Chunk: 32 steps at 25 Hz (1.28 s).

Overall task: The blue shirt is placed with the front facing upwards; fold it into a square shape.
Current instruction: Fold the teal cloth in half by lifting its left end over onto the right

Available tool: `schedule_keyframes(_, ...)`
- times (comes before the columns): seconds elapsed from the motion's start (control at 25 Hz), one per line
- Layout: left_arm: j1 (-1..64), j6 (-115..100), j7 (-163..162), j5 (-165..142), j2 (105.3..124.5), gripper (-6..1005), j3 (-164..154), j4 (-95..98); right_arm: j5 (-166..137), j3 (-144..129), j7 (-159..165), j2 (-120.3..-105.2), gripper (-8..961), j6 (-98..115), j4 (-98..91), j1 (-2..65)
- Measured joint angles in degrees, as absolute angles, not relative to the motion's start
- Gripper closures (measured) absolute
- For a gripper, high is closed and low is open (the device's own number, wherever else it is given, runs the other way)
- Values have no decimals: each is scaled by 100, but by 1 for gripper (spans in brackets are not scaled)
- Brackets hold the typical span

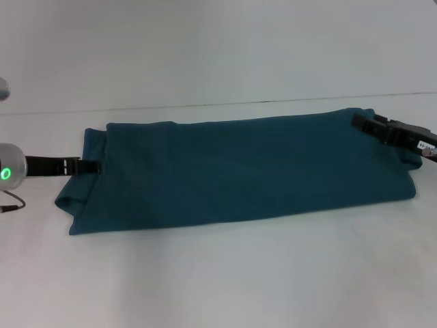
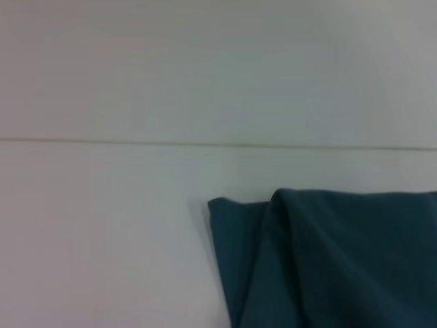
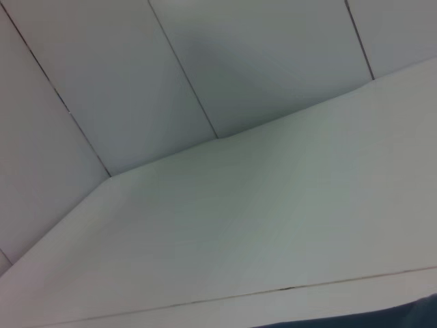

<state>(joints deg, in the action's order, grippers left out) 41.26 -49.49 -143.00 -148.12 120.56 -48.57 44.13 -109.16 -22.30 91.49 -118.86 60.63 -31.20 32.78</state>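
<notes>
Next, I will move my right gripper to the middle part (image 1: 280, 154) of the long, folded blue shirt, slightly toward the left gripper's end of the shirt, while my left gripper lifts that end.
The blue shirt (image 1: 239, 167) lies on the white table (image 1: 218, 280) as a long folded band running left to right, plain teal side up, with no lettering showing. My left gripper (image 1: 92, 166) reaches in at table height and meets the middle of the band's left end. My right gripper (image 1: 362, 124) hovers over the band's far right corner. In the left wrist view a folded end of the blue shirt (image 2: 341, 260) shows close by. Only a thin teal sliver of the blue shirt (image 3: 410, 316) shows in the right wrist view.
A pale wall (image 1: 218, 48) stands behind the table's far edge. A dark cable (image 1: 10, 203) trails beside my left arm at the left border. Bare white tabletop stretches in front of the shirt.
</notes>
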Motion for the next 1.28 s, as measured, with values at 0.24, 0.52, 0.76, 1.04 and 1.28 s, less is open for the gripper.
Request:
schedule_keyframes(0.24,4214,-4875,-14265,-14811,12016,119,-4816,4223,-10916,-2233,9158,-11868,329,6062,-3120,3306)
schedule_keyframes(0.52,4284,-4742,-14264,-14826,11958,121,-4816,3987,-10914,-2270,9159,-11864,330,6064,-3120,3317)
schedule_keyframes(0.76,4299,-4665,-14264,-14800,11957,122,-4813,3879,-10912,-2293,9175,-11864,330,6072,-3120,3315)
schedule_keyframes(1.04,4370,-4494,-14258,-14818,11909,123,-4807,3639,-10914,-2302,9181,-11879,331,6072,-3112,3313)
schedule_keyframes(1.28,4388,-4401,-14255,-14824,11899,122,-4807,3543,-10916,-2368,9219,-11882,331,6056,-3111,3315)
